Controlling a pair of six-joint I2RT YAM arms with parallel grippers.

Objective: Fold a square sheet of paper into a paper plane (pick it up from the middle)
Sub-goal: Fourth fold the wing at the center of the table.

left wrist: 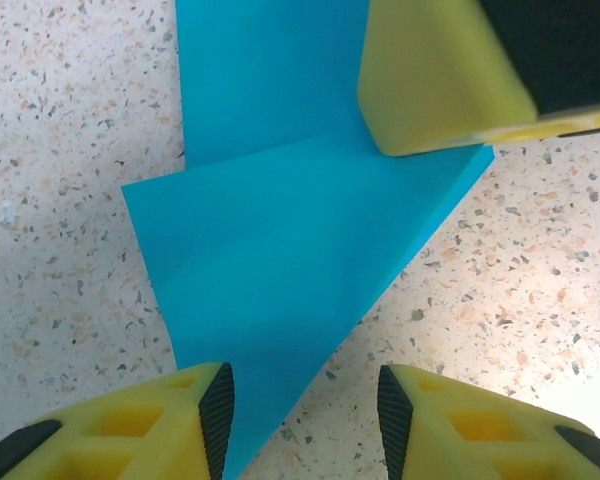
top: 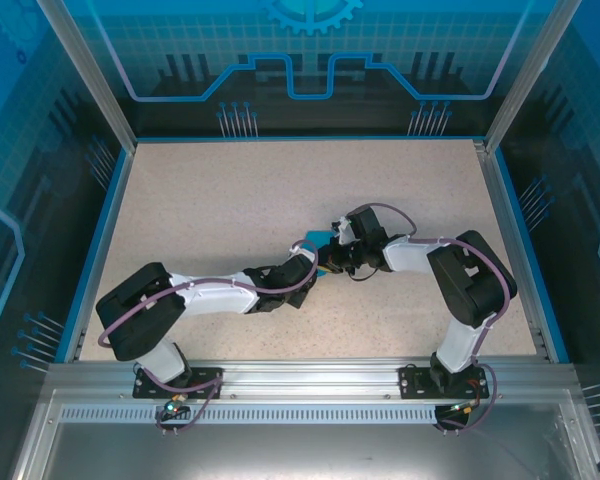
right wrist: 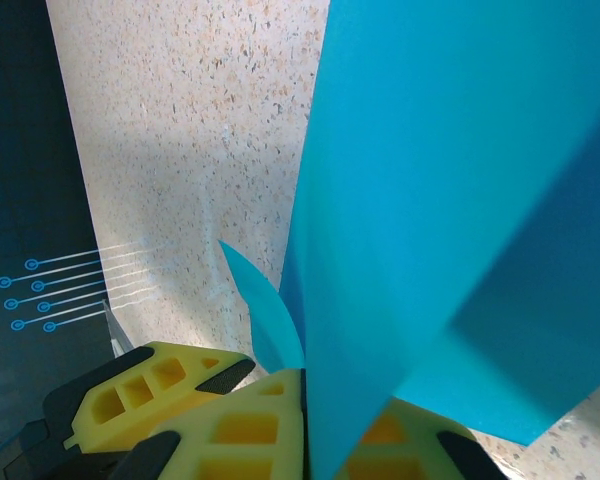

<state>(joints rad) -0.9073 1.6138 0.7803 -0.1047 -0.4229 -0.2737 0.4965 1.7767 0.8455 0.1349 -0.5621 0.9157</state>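
Observation:
I should pinch the paper's folded edge (left wrist: 302, 392) with my left gripper and steady it for my right gripper, because the paper's pointed end lies loose beside my left gripper's finger.
The teal sheet of paper (left wrist: 290, 230) lies folded into a broad pointed shape on the speckled table, with one flap lapped over another. My left gripper (left wrist: 305, 385) stands open over its pointed end, and the tip runs beside the left pad (left wrist: 218, 410). At the far end my right gripper (right wrist: 305, 400) is shut on the paper (right wrist: 430, 200), which rises from between its yellow fingers. One right finger (left wrist: 435, 75) shows on the paper's upper right edge. From above, both grippers (top: 315, 265) (top: 337, 255) meet at mid-table over the paper (top: 313, 240).
The table (top: 210, 200) is a beige speckled board with a blue rim. Glass walls and metal posts (top: 90, 75) stand on three sides. Both arm bases (top: 175, 380) sit on the metal rail at the near edge.

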